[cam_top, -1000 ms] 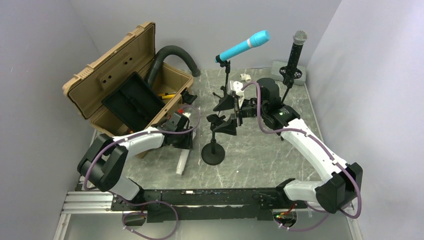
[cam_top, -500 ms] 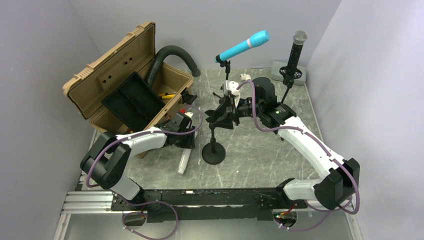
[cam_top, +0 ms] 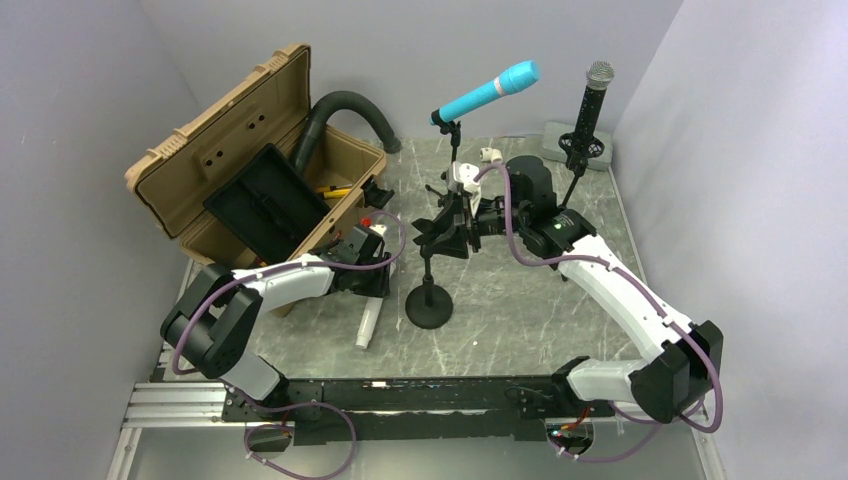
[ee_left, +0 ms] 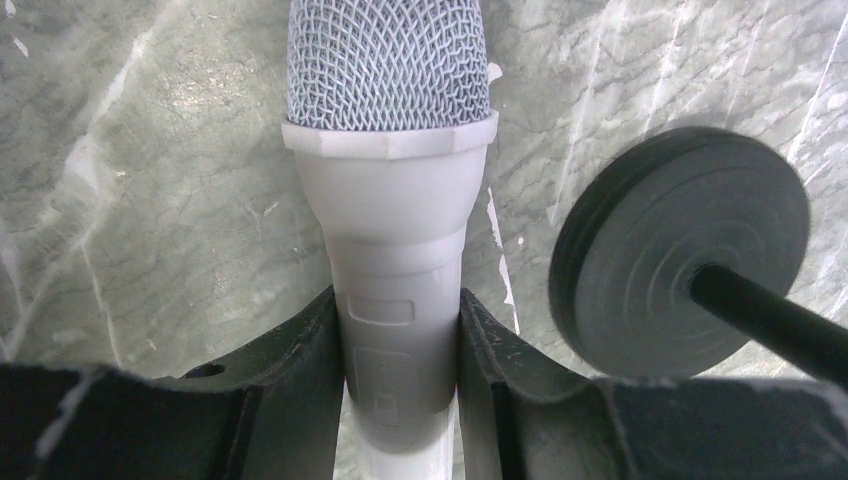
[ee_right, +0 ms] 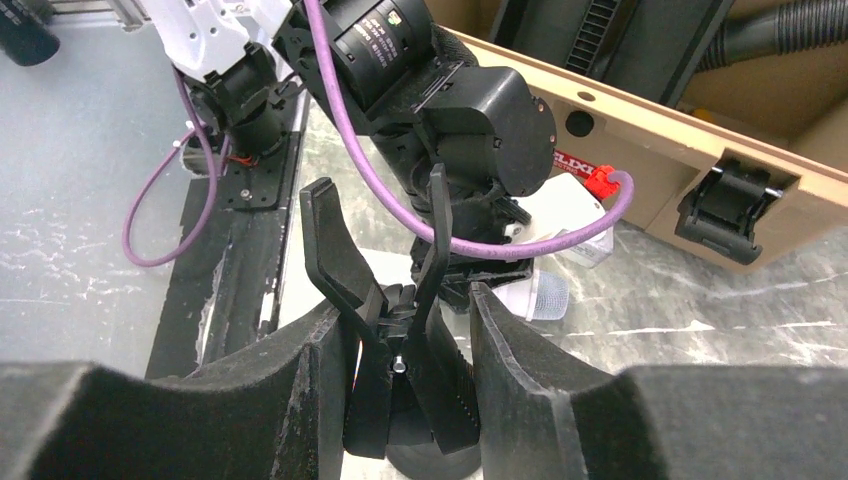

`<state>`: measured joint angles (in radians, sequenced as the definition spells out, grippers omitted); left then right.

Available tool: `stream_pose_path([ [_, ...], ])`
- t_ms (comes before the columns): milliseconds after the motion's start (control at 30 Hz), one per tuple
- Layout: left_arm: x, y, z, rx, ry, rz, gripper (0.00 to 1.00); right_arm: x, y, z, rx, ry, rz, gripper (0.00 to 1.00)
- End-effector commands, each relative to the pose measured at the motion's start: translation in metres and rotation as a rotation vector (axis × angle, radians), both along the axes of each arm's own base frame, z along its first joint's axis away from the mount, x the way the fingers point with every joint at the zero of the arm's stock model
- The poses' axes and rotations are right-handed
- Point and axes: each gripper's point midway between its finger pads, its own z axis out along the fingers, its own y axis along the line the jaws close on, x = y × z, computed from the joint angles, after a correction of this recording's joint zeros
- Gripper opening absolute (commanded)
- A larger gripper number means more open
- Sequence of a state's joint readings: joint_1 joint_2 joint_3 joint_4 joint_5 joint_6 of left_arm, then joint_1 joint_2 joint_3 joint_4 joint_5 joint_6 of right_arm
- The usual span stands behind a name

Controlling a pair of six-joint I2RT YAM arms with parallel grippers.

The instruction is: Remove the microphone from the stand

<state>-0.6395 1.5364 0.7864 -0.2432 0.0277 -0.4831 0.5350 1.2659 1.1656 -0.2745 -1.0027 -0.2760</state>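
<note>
The white microphone will go down on the table (cam_top: 392, 303) (ee_left: 485, 315) next to the stand's round black base, set there by my left gripper. The microphone is now held low over the table.
The microphone (ee_left: 390, 150) is white with a grey mesh head, and my left gripper (ee_left: 400, 370) is shut on its body. It is held low over the table beside the stand's round black base (ee_left: 680, 250). From above, the microphone (cam_top: 367, 325) points toward the near edge, left of the stand (cam_top: 428, 305). My right gripper (ee_right: 410, 380) is shut on the stand's black spring clip (ee_right: 395, 335), one finger on each of its levers. From above, that gripper (cam_top: 452, 222) is at the top of the stand, and the clip holds nothing.
An open tan case (cam_top: 250, 150) with a black hose (cam_top: 345, 110) stands at the back left. A blue microphone (cam_top: 487, 92) and a black one (cam_top: 592, 100) sit on their own stands at the back. The right wall is close.
My right gripper closed on the levers of the stand's clip. The left gripper kept its hold on the microphone and barely moved.
</note>
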Motion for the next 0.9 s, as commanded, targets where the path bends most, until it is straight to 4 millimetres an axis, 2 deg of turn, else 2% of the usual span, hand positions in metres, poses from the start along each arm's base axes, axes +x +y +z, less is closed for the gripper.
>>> stream_pose_path([
  [0, 0.006, -0.005, 0.004, -0.017, -0.037, -0.002, 0.41, -0.005, -0.004, 0.025, 0.044, -0.118, -0.001, 0.04],
  [300, 0.0, -0.008, -0.002, -0.031, -0.013, -0.008, 0.41, -0.005, -0.006, 0.024, 0.038, -0.126, -0.01, 0.03],
  [633, -0.011, -0.028, -0.005, 0.004, -0.024, -0.09, 0.48, -0.008, -0.012, 0.02, 0.032, -0.147, -0.025, 0.01],
  [867, -0.013, -0.032, -0.01, 0.021, -0.018, -0.107, 0.49, -0.011, -0.018, 0.018, 0.03, -0.164, -0.04, 0.0],
])
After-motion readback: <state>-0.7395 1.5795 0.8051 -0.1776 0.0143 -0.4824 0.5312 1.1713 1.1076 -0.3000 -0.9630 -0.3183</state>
